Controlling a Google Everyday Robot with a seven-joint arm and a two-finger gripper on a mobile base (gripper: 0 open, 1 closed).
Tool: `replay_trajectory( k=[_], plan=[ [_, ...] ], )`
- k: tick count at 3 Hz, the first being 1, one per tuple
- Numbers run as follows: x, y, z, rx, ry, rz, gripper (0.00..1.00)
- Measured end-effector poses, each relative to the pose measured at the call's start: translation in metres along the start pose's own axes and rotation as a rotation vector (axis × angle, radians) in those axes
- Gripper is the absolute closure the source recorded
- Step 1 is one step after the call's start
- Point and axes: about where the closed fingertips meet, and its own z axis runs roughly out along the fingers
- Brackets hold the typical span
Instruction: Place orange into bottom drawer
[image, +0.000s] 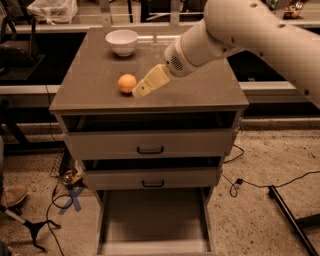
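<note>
The orange sits on the cabinet top in front of the white bowl, and my gripper will close around the middle of the orange (127, 84).
The orange (127, 83) sits on the grey-brown cabinet top (210, 92), left of centre. My gripper (140, 90) reaches in from the upper right on a white arm and sits just right of the orange, close to touching it. The bottom drawer (152, 220) is pulled out at the foot of the cabinet, its flat floor bare.
A white bowl (122, 41) stands at the back left of the cabinet top. Two upper drawers with black handles (150, 150) are slightly open. Cables and a blue tape cross (70, 199) lie on the floor at left; a black bar (290, 217) lies at right.
</note>
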Motion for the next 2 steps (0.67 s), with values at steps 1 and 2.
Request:
replay_trajectory(
  k=[1, 2],
  plan=[
    [0.0, -0.004, 0.039, -0.009, -0.003, 0.046, 0.0],
    [-0.01, -0.009, 0.076, 0.005, -0.025, 0.084, 0.0]
  ],
)
